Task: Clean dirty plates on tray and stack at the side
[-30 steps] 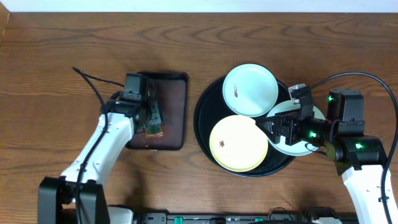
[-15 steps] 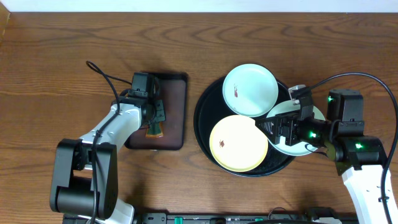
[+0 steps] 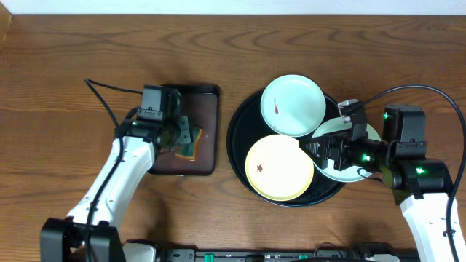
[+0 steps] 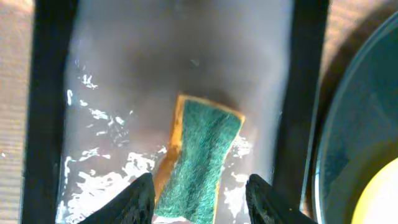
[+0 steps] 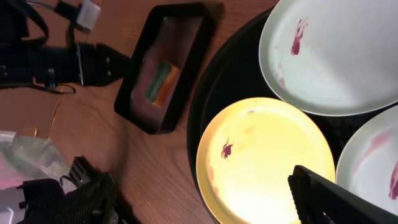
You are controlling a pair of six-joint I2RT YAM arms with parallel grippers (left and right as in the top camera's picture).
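My left gripper's fingers are too high above the green-and-orange sponge. My left gripper is already open and will move lower and pinch the sponge's middle (image 4: 198, 160) before it wipes.
The round black tray (image 3: 244, 131) holds three plates. A mint plate (image 3: 293, 105) with a dark smudge lies at the back, a yellow plate (image 3: 279, 167) with a smudge at the front, and a second mint plate (image 3: 349, 164) at the right, partly under my right arm. The right wrist view shows the yellow plate (image 5: 267, 162), the back mint plate (image 5: 336, 56) and the tray (image 5: 230, 81). My right gripper (image 3: 326, 148) (image 5: 205, 205) is open above the tray by the yellow plate. My left gripper (image 3: 177, 137) (image 4: 202, 205) is open, its fingers a little above a green-and-orange sponge (image 4: 202, 158).
The sponge (image 3: 191, 140) lies in a wet rectangular dark brown tray (image 3: 207, 91) (image 4: 305, 93) left of the round tray; the right wrist view shows it too (image 5: 158, 84). Bare wood tabletop (image 3: 87, 65) lies all round. A cable trails behind my left arm.
My left arm swung and turned over the brown tray, and the sponge now shows farther right in it. The right arm and the plates have not moved.
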